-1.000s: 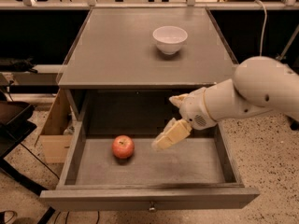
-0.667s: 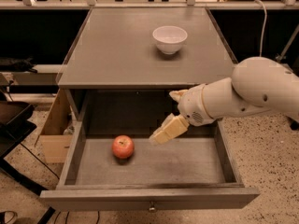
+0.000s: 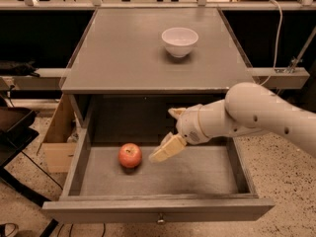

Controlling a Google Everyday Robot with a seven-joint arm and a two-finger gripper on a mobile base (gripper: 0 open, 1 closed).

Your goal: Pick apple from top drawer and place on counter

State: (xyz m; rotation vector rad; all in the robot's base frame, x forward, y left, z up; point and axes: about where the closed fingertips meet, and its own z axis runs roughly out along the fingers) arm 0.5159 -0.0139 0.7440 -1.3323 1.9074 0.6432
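Observation:
Next, I close my hand around the middle of the red apple (image 3: 132,155) at the bottom of the open top drawer.
The red apple (image 3: 130,155) lies on the floor of the open top drawer (image 3: 158,209), left of centre. The drawer is pulled fully out, its knob at the front. My gripper (image 3: 162,152) reaches in from the right on a white arm and hangs inside the drawer, a short way right of the apple and apart from it. It holds nothing. The grey counter (image 3: 128,58) lies above and behind the drawer.
A white bowl (image 3: 179,41) stands on the counter at the back right. A wooden panel (image 3: 57,132) leans at the cabinet's left side. Dark furniture stands at the far left. Speckled floor lies to the right of the cabinet.
My gripper has moved left inside the drawer, closer to the apple. The apple and bowl have not moved.

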